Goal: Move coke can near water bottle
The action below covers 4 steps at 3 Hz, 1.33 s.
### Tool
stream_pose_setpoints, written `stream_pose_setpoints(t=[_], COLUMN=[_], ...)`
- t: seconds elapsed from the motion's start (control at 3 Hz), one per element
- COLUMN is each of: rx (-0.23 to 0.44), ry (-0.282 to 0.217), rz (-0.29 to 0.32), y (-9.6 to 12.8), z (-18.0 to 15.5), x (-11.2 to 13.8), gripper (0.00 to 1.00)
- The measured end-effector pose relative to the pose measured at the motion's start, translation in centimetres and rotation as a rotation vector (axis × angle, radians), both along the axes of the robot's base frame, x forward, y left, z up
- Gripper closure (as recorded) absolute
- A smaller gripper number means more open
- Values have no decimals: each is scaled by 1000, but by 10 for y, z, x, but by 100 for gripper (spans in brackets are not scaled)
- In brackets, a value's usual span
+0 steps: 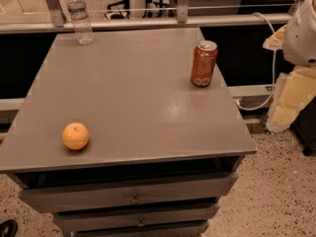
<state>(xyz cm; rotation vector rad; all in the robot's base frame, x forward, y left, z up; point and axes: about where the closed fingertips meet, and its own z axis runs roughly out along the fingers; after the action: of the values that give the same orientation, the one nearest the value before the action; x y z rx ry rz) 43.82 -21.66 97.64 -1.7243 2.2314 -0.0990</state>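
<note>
Next, I close my gripper around the middle (204, 61) of the coke can, because the coke can should move to a spot near the water bottle.
The coke can (204, 63), red-orange with a silver top, stands upright near the right edge of the grey table top (133, 98). The water bottle (79, 16), clear with a white cap and a pale label, stands upright at the far left corner of the table. The two are far apart, at opposite sides of the top. My gripper is in view. Its pale yellow fingers and a white rounded part of my arm (303, 33) show at the right edge, beyond the table and to the right of the can.
An orange fruit (75, 136) lies near the front left of the table. Below the top are drawers (133, 196). A railing and glass (148, 21) run behind the table. A white cable (273, 73) hangs at the right, above the speckled floor.
</note>
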Motion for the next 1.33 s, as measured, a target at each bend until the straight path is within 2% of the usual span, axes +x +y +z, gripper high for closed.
stream_pose_setpoints(t=[0.33, 0.67, 1.0, 1.33], rx=[0, 43, 172, 295], ry=[0, -36, -93, -168], rz=[0, 1, -20, -39], y=[0, 0, -2, 3], z=[0, -8, -31, -40], x=[0, 14, 60, 102], gripper=[0, 0, 0, 0])
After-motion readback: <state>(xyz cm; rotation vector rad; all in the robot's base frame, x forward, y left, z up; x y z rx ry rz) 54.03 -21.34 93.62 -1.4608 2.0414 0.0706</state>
